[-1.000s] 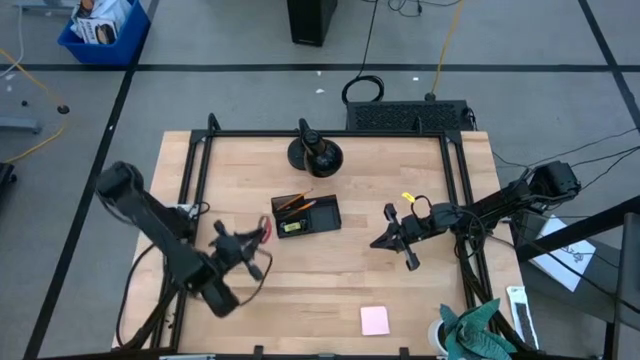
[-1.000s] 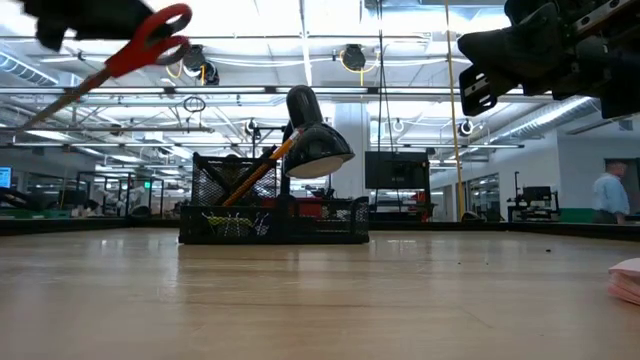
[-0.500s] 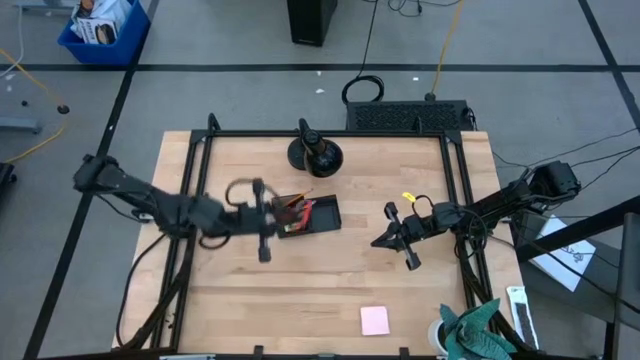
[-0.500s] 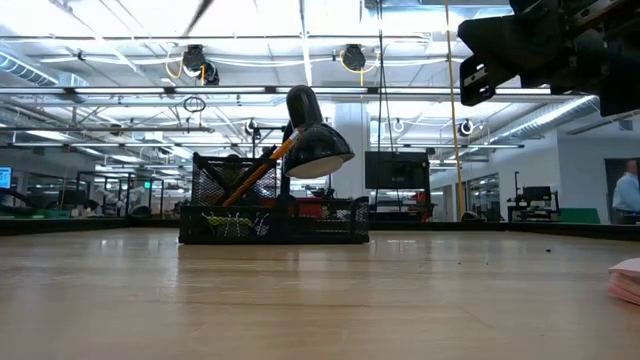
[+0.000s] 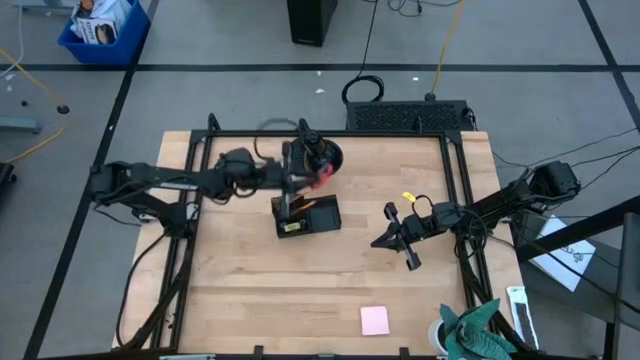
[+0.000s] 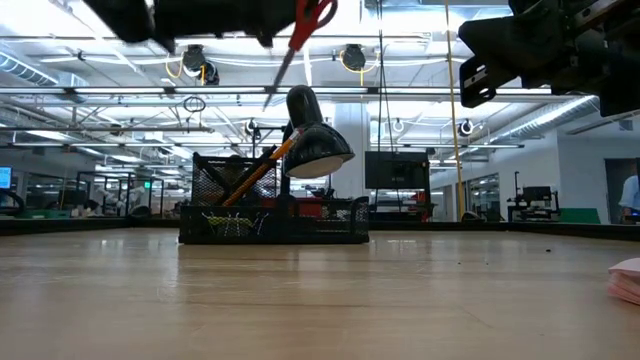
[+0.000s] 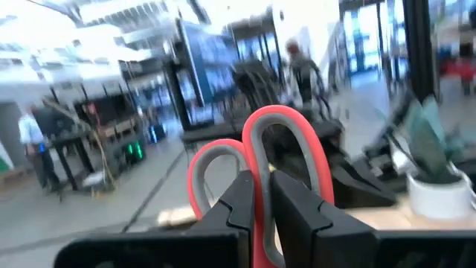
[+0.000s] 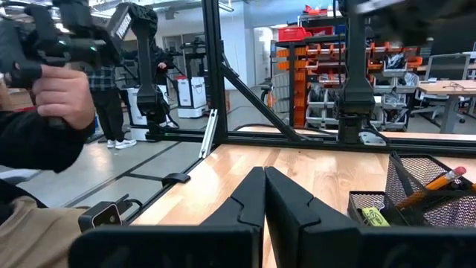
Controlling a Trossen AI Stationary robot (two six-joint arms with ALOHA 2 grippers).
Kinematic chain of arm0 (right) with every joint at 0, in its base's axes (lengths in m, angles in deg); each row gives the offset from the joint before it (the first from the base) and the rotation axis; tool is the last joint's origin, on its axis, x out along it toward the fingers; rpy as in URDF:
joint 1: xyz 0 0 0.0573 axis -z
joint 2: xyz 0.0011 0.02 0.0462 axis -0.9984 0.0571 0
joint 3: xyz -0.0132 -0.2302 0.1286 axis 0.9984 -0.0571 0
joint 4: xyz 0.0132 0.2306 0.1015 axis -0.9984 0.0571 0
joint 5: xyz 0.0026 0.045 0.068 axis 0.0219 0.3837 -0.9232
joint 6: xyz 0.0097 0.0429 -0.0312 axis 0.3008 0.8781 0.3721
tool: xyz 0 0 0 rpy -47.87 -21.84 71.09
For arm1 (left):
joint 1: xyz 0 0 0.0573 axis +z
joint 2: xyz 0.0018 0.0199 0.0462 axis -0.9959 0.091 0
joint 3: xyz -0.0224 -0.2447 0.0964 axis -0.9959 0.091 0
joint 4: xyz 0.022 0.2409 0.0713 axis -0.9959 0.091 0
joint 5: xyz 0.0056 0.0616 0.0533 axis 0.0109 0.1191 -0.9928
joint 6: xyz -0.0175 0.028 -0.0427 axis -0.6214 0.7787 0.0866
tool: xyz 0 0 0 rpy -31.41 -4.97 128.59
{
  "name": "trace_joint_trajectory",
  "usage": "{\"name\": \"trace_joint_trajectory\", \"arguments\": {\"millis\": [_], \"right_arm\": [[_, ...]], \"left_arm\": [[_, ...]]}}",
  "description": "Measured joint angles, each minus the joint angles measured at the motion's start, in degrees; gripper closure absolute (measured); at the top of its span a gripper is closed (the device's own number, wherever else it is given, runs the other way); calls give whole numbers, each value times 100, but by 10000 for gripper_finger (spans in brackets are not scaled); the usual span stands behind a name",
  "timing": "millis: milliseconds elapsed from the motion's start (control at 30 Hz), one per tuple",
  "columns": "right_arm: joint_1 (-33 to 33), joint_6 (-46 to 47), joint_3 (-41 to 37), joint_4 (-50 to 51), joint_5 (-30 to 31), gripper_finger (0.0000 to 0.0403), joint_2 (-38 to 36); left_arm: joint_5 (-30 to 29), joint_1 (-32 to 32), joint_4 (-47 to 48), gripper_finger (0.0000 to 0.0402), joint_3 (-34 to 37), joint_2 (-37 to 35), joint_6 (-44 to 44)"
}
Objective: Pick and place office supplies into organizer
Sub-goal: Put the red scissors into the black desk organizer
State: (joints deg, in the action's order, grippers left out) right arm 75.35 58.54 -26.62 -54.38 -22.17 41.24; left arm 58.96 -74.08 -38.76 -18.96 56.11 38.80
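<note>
The robot's left gripper needs to release the red-handled scissors in the black mesh organizer's tall compartment (image 5: 303, 203) beside the orange pencils.
My left gripper (image 5: 303, 178) hangs high over the table's far middle, shut on the red-handled scissors (image 5: 322, 176). Just beneath it, toward the near side, the black mesh organizer (image 5: 307, 215) rests on the table. It holds orange pencils (image 6: 256, 168) leaning in a tall compartment and a small yellow item (image 8: 373, 216). In the low view the scissors' handles (image 6: 316, 14) are at the top, and the blades (image 6: 280, 75) slant down. My right gripper (image 5: 384, 240) waits shut above the table's right half. The pink sticky-note pad (image 5: 375, 320) lies flat near the front edge. My left gripper pinches the scissors between its two fingers where the two handle loops meet (image 7: 259, 160). The red loops (image 7: 297, 149) stand out beyond the fingertips. The scissors are lifted clear above the organizer, handles high, blades slanting downward.
A round black stand base with a lamp-like head (image 5: 315, 152) sits just beyond the organizer, close to my left gripper. A black frame rail (image 5: 330, 134) rings the table. A person's hand (image 8: 63, 93) holds a controller beyond the table.
My left gripper has swung from the table's near left toward the far middle and risen, turning as it went, with the scissors still in its fingers. It now hangs above the organizer. The scissors' blades have turned from pointing sideways to slanting down.
</note>
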Motion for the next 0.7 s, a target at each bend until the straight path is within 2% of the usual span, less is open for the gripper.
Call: {"name": "trace_joint_trajectory", "arguments": {"millis": [133,333,533,700], "right_arm": [[2,-19,-2,12,-2,399,0],[2,-107,-1,32,5,399,0],[2,-123,0,42,30,399,0],[2,-299,0,39,53,399,0]], "left_arm": [[995,466,-1769,367,644,103,-470],[1203,867,-3436,367,1711,68,-934],[1333,833,-3388,366,2116,76,-1293],[643,472,-3364,367,2292,106,-1416]]}}
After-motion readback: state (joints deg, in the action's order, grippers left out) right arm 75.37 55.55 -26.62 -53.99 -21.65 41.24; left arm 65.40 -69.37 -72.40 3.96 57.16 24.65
